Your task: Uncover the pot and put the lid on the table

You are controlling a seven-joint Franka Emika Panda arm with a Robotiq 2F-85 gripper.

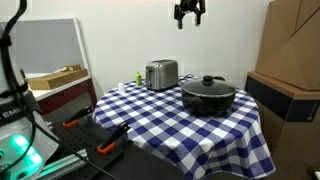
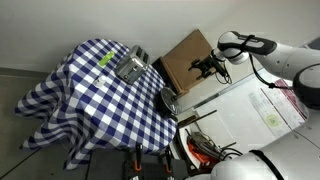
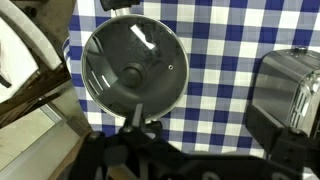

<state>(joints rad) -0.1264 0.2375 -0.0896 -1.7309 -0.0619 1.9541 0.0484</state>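
Next, my gripper will go down to the black knob (image 1: 208,79) (image 3: 132,76) on top of the glass lid and close there, to lift it off the pot.
A black pot (image 1: 208,99) with a glass lid (image 1: 208,84) and a black knob stands on the blue-and-white checked table (image 1: 160,118). My gripper (image 1: 188,13) hangs high above the table, well clear of the pot, open and empty. In the wrist view the lid (image 3: 133,70) lies below and to the left of my open fingers (image 3: 200,122), which frame bare cloth. In an exterior view the pot (image 2: 168,99) sits at the table's edge, below the gripper (image 2: 207,67).
A silver toaster (image 1: 161,73) stands behind the pot on the table; it also shows in the wrist view (image 3: 290,95). Cardboard boxes (image 1: 290,45) are stacked beside the table. A shelf with a flat cardboard box (image 1: 55,77) and orange-handled tools (image 1: 100,140) are on the other side.
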